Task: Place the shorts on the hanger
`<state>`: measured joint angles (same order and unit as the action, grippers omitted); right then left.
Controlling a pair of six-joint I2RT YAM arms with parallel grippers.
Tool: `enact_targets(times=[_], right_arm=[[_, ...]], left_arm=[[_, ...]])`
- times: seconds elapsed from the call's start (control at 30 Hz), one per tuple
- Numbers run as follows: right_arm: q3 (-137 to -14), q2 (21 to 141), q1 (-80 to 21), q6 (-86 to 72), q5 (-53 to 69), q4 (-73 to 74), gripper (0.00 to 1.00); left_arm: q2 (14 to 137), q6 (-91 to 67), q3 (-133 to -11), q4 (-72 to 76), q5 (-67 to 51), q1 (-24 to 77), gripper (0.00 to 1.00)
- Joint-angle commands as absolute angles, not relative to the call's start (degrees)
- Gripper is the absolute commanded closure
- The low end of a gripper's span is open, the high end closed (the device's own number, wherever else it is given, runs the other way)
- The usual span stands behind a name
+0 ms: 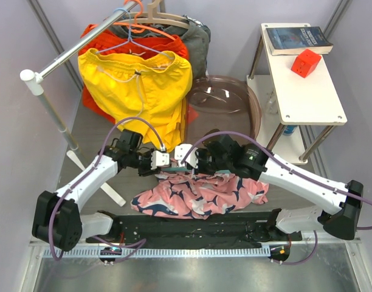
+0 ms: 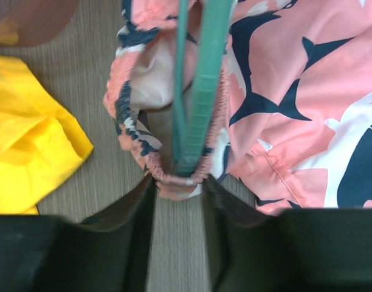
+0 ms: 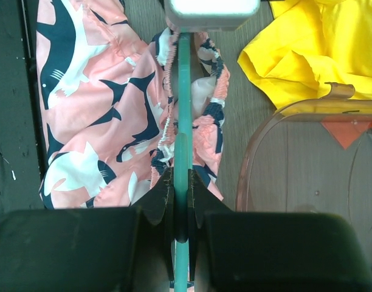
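I will use my left gripper to pinch the waistband and hanger together (image 2: 181, 180) before my right gripper leaves the hanger's bar, as the waistband sits loose around the hanger's end.
The pink shark-print shorts (image 1: 198, 196) lie crumpled on the table in front of the arms. The teal hanger (image 3: 184, 91) runs through their elastic waistband between the two grippers. My right gripper (image 3: 182, 173) is shut on the hanger's bar; in the top view it (image 1: 186, 157) sits above the shorts' back edge. My left gripper (image 2: 179, 179) has its fingertips narrowed onto the bunched waistband of the shorts (image 2: 307, 91), which is wrapped round the hanger (image 2: 204, 91) end. In the top view the left gripper (image 1: 158, 161) faces the right one closely. The hanger's hook is hidden.
Yellow shorts (image 1: 137, 85) hang on a light blue hanger from a metal rail (image 1: 82, 45), with orange and grey garments behind. A clear brown tub (image 1: 225, 100) lies at back centre. A white side table (image 1: 301, 91) holds a book (image 1: 298, 39) and a red block (image 1: 306, 62). A black mat (image 1: 192, 226) lies at the near edge.
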<state>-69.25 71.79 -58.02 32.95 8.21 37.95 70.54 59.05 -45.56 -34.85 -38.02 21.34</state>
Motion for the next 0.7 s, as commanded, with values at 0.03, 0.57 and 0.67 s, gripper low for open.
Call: enact_targets(times=[0.03, 0.57, 0.67], right_arm=[[-72.0, 72.2, -58.4, 34.0, 8.0, 36.8, 0.99], [-71.8, 73.7, -58.3, 32.8, 11.6, 28.5, 0.99], [-72.0, 73.6, -58.3, 32.5, 11.7, 27.8, 0.99]], left_arm=[[69.3, 61.7, -47.5, -35.2, -46.3, 21.2, 0.79], [67.4, 57.4, -47.1, -33.3, -44.0, 23.9, 0.79], [67.4, 57.3, -46.7, -32.7, -43.9, 23.9, 0.68]])
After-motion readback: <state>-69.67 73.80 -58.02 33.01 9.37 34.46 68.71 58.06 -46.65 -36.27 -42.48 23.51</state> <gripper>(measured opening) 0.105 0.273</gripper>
